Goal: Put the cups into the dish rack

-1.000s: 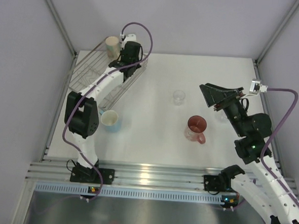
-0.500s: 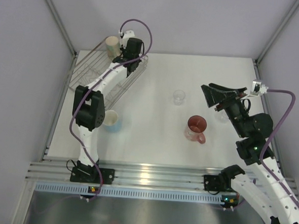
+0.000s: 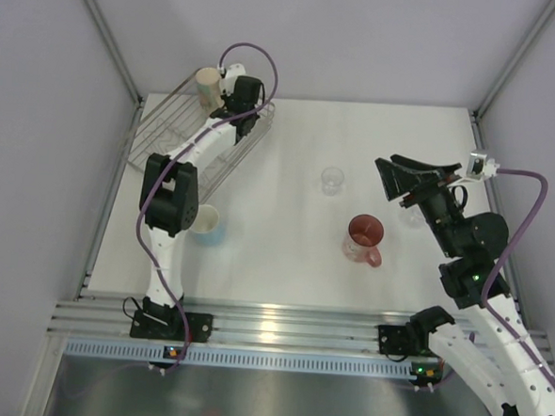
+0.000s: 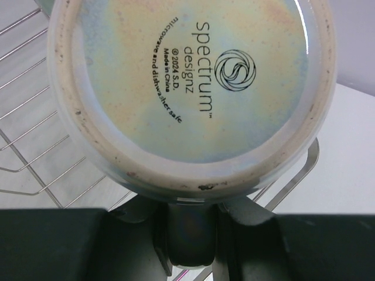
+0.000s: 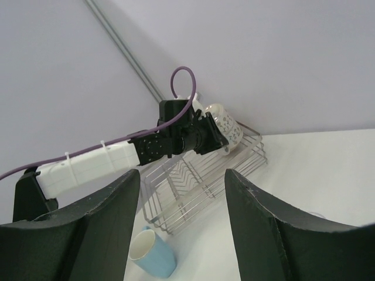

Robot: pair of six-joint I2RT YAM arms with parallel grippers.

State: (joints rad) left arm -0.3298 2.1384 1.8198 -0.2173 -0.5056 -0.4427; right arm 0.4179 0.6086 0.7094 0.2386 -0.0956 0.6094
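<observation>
Next, I release the white dotted mug with my left gripper at the dish rack's far end (image 3: 237, 93), beside the cream cup.
My left gripper (image 3: 228, 96) is shut on the handle of the white dotted mug (image 3: 208, 86) and holds it above the far corner of the silver wire dish rack (image 3: 165, 135). In the left wrist view the mug's base (image 4: 187, 88) fills the frame, with its handle between my fingers (image 4: 140, 211). The right wrist view shows the mug (image 5: 225, 132) above the rack (image 5: 199, 175). My right gripper (image 3: 413, 176) is open and empty, raised over the table's right side. The light blue cup (image 3: 209, 225), the pink-red mug (image 3: 364, 239) and a clear glass (image 3: 332, 180) stand on the table.
A second clear glass (image 3: 411, 216) is partly hidden behind my right arm. The left arm's elbow (image 3: 171, 194) stands next to the blue cup. Grey walls and metal posts close in the table at the back and sides.
My left arm's elbow has swung up and to the right, toward the rack. The mug has stayed over the rack's far corner. My right gripper has hardly moved.
</observation>
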